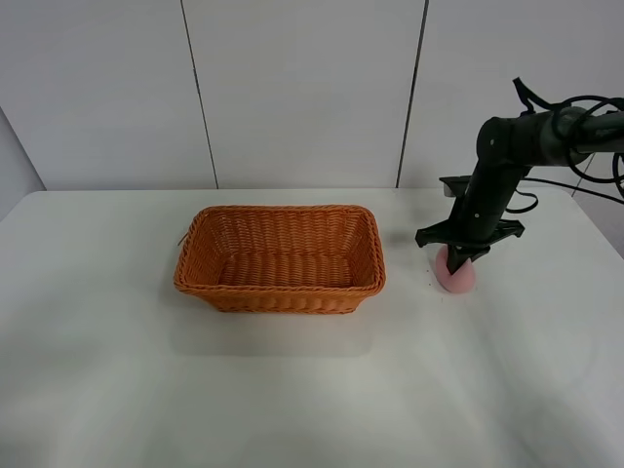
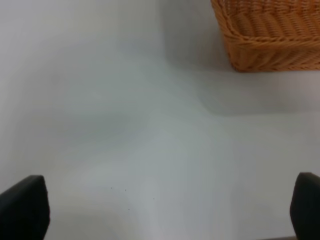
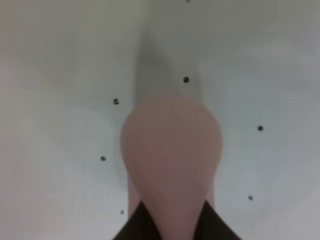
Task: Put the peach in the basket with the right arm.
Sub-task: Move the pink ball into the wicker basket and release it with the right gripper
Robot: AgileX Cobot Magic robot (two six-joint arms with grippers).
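Next, I release the peach from my right gripper onto the bottom of the basket, by the middle of its near side (image 1: 290,275).
The pale pink peach (image 1: 460,280) rests on the white table to the right of the orange-brown wicker basket (image 1: 200,252), a short gap away from it. The black right arm (image 1: 497,171) comes down from the upper right. Its gripper (image 1: 455,261) stands right on top of the peach. In the right wrist view the peach (image 3: 170,150) fills the middle, and the right gripper (image 3: 172,227) has its two dark fingertips (image 3: 131,227) pressed against the peach's near end, shut on it. The left gripper (image 2: 170,210) is open, with only its fingertips (image 2: 22,207) showing over bare table.
The basket (image 2: 270,50) shows one corner in the left wrist view and holds nothing visible. Small dark specks (image 3: 116,101) dot the white table (image 1: 312,390) around the peach. A grey panelled wall stands behind the table.
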